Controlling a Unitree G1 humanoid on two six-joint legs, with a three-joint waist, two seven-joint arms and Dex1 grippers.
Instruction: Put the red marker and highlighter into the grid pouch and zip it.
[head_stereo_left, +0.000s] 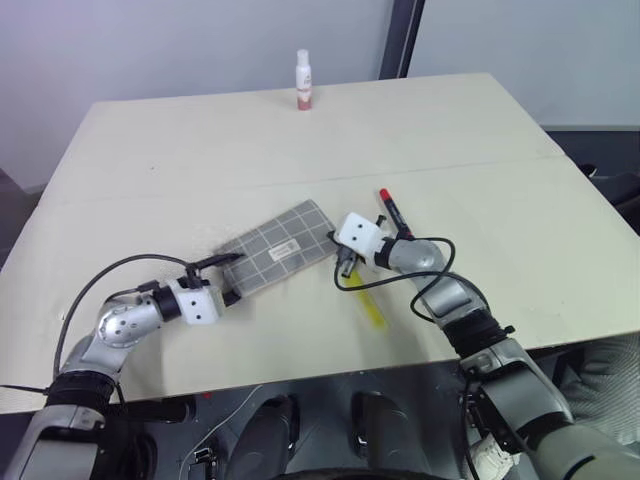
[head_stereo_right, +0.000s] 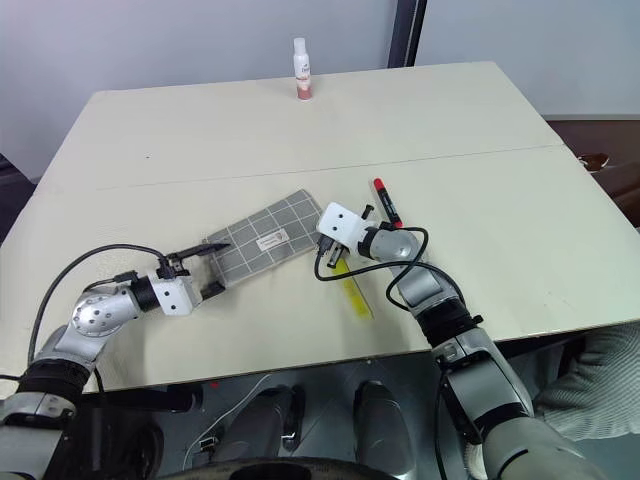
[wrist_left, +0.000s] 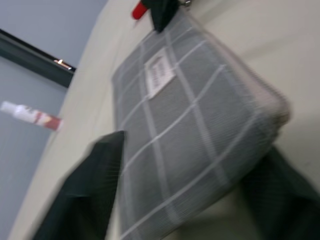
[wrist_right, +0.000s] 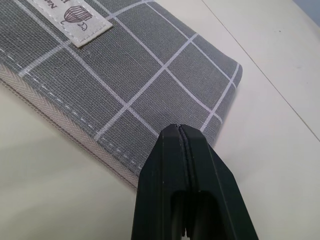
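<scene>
The robot's right gripper is closed over the grid pouch's corner, so it should open, grab the zipper pull (wrist_left: 187, 4) beside it and slide the closed zipper open.
The grid pouch (head_stereo_left: 283, 243) lies flat near the table's middle, label up. My left gripper (head_stereo_left: 234, 277) has its two fingers on either side of the pouch's near-left end and is still open around it; in the left wrist view the fabric (wrist_left: 200, 130) lies flat between them. My right gripper (head_stereo_left: 345, 266) is shut with nothing visible between its fingers, its tip over the pouch's right corner by the zipper edge (wrist_right: 75, 135). The red marker (head_stereo_left: 390, 210) lies just beyond the right wrist. Below that gripper, toward the table's front, lies the yellow highlighter (head_stereo_left: 372, 305).
A small white bottle with a pink label (head_stereo_left: 303, 80) stands at the table's far edge. The table's front edge (head_stereo_left: 330, 375) runs close below both arms. A black cable loops from each wrist.
</scene>
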